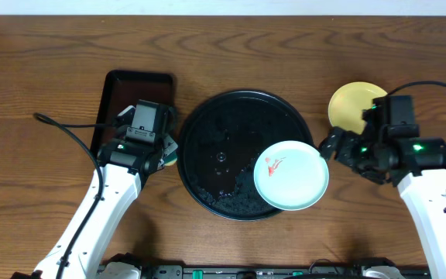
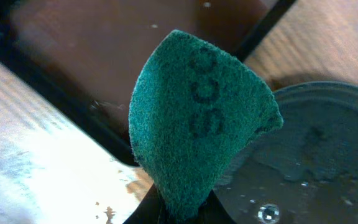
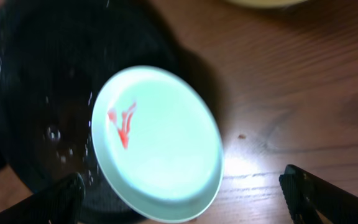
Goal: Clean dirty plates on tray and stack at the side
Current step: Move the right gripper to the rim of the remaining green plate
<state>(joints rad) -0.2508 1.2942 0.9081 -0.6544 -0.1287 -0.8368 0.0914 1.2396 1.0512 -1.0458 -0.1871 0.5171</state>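
Observation:
I should close my right gripper on the pale green plate's outer edge [image 1: 326, 185] [image 3: 217, 180], which sticks out beyond the black tray, across from the red smear.
The large round black tray [image 1: 207, 147] sits mid-table, wet inside. A pale green plate [image 1: 291, 177] with a red smear lies tilted over the tray's right rim; in the right wrist view the plate [image 3: 160, 137] lies between my fingers. My right gripper [image 1: 333, 147] [image 3: 179, 202] is open, its fingers wide apart on either side of the plate's near edge and not touching it. A pale yellow plate [image 1: 353, 105] lies on the table at the right. Only one green plate shows. My left gripper [image 1: 167, 151] [image 2: 182, 214] is shut on a green scouring sponge [image 2: 197, 118] at the tray's left rim.
A smaller rectangular dark brown tray [image 1: 130, 97] lies left of the black tray, partly under my left arm. A black cable [image 1: 60, 128] loops over the left arm. Another cable loops over the right arm.

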